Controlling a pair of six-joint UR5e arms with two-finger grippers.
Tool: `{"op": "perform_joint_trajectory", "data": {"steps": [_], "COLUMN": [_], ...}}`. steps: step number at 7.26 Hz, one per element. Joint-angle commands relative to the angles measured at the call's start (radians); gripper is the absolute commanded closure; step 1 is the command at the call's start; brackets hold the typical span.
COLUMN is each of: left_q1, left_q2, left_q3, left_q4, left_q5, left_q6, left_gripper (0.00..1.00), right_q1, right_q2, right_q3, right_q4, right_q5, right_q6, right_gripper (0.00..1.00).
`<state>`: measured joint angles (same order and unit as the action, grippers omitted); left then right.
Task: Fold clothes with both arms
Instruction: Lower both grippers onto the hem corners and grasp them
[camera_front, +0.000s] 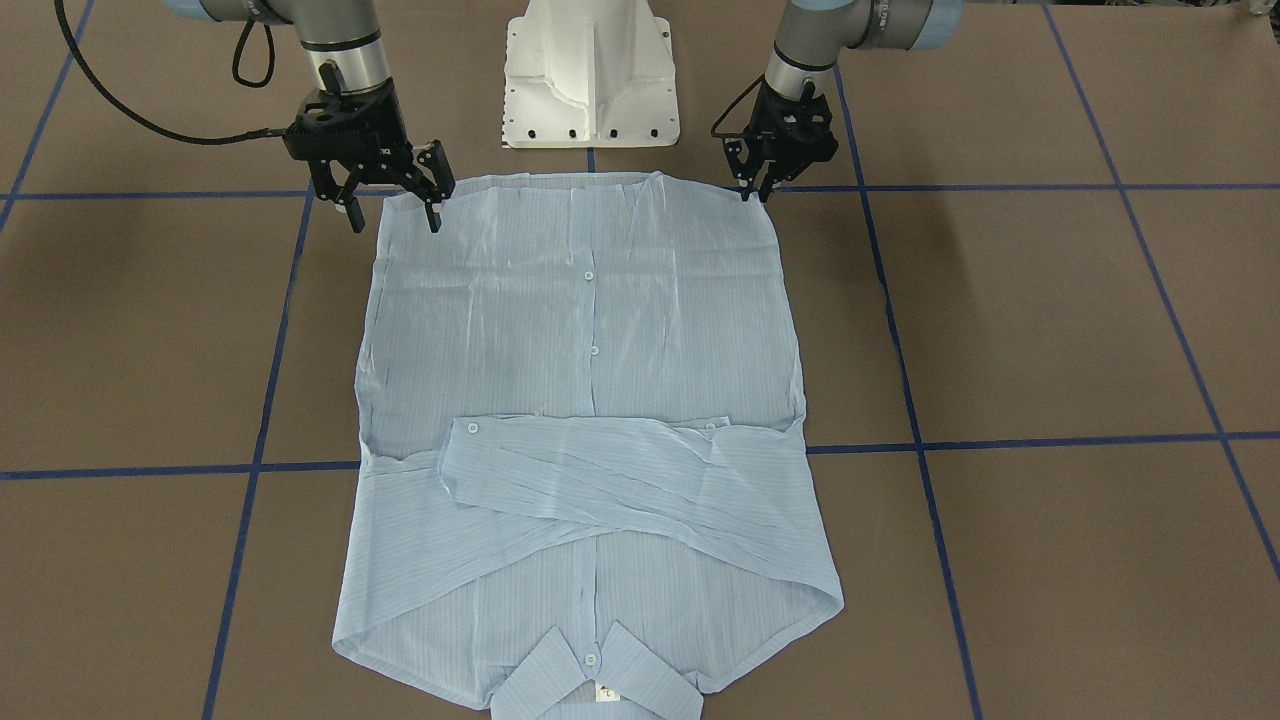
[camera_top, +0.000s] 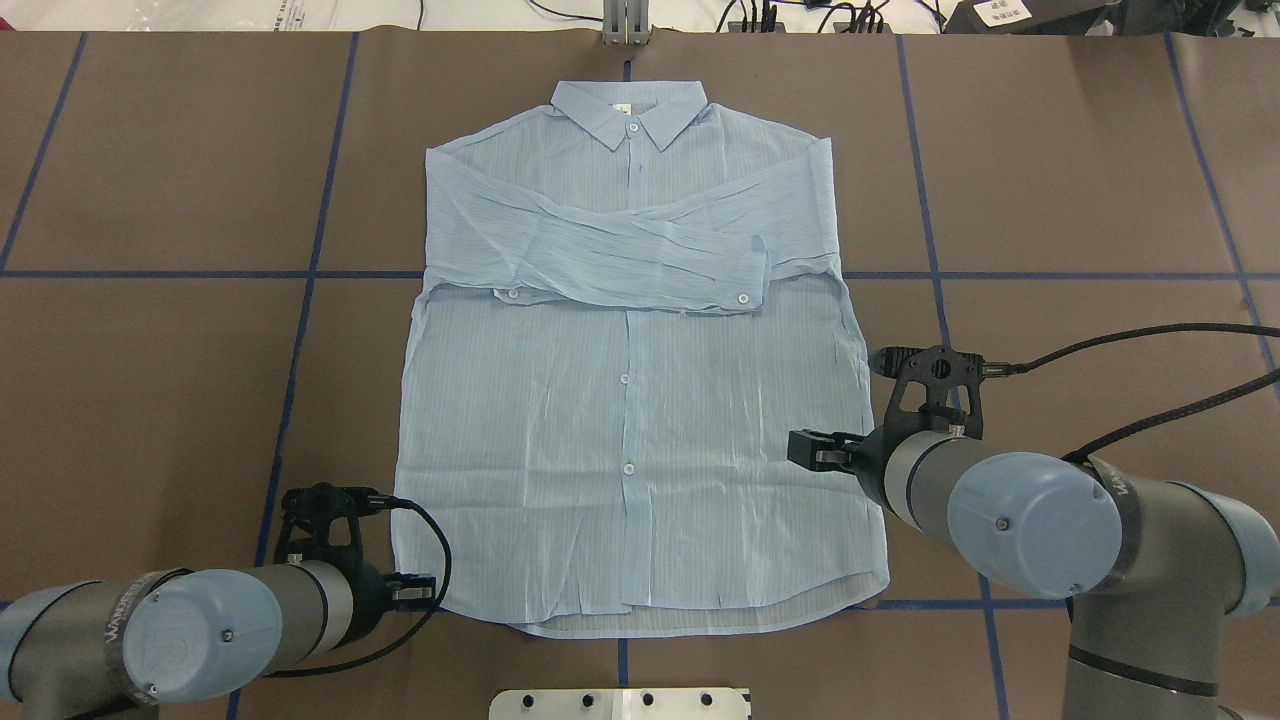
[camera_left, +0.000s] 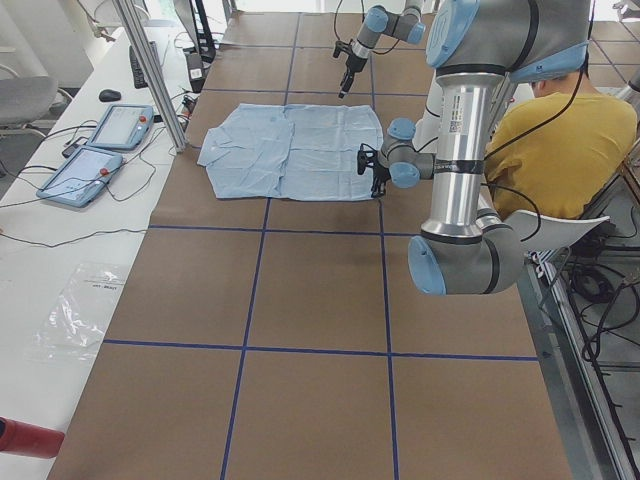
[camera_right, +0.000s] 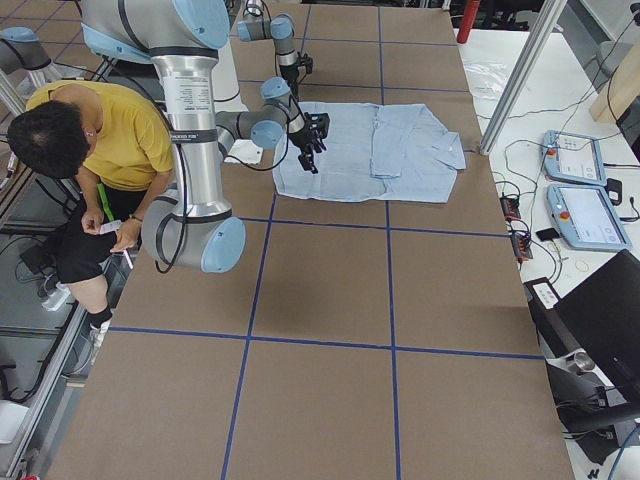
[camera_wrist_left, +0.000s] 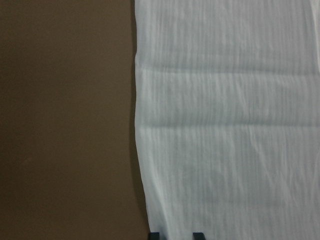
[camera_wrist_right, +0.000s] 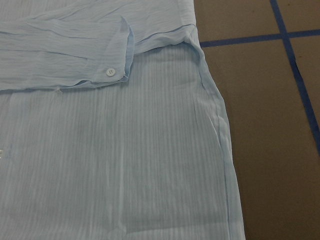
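Note:
Next, I close my right gripper on the hem corner (camera_front: 398, 204) of the pale blue striped shirt, across from the shirt's corner at my left gripper.
The pale blue striped shirt (camera_front: 590, 400) lies flat and buttoned on the brown table, collar away from the robot, both sleeves folded across the chest (camera_top: 620, 265). It also shows in the side views (camera_left: 290, 150) (camera_right: 380, 150). My left gripper (camera_front: 755, 192) points down at the hem corner on its side (camera_top: 410, 590). Its fingertips (camera_wrist_left: 198, 235) stand a narrow gap apart at the shirt's edge (camera_wrist_left: 225, 125). My right gripper (camera_front: 393, 215) hangs wide open over the other hem corner (camera_top: 825, 452), holding nothing. Its wrist view shows a cuff and the side seam (camera_wrist_right: 110, 165).
The white pedestal base (camera_front: 590, 80) stands just behind the hem. Blue tape lines (camera_top: 300, 300) grid the table. A person in a yellow shirt (camera_left: 560, 140) sits beside the robot. Tablets (camera_left: 100, 145) lie on the side bench beyond the collar.

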<state>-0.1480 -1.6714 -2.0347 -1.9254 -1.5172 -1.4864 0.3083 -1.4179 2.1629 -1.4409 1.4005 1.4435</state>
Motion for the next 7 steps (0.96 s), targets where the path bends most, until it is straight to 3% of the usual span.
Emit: {"op": "perform_joint_trajectory", "data": {"steps": [1, 2, 5, 7], "left_q1": [0.001, 0.002, 0.002, 0.002], "left_q2": [0.001, -0.005, -0.014, -0.016], "left_q3": [0.004, 0.001, -0.01, -0.041], "left_q4": [0.005, 0.038, 0.04, 0.039], "left_q5": [0.0, 0.0, 0.003, 0.005], "left_q6": [0.0, 0.0, 0.0, 0.0], "left_gripper": [0.8, 0.97, 1.0, 1.0], "right_q1": [0.0, -0.002, -0.014, -0.038], "right_q2": [0.001, -0.003, -0.013, -0.086], "right_q3": [0.0, -0.002, 0.0, 0.0], "right_q4": [0.001, 0.001, 0.004, 0.121], "right_q5": [0.0, 0.0, 0.002, -0.005], "right_q6": [0.0, 0.002, 0.006, 0.009], "right_gripper": [0.0, 0.0, 0.0, 0.0]}}
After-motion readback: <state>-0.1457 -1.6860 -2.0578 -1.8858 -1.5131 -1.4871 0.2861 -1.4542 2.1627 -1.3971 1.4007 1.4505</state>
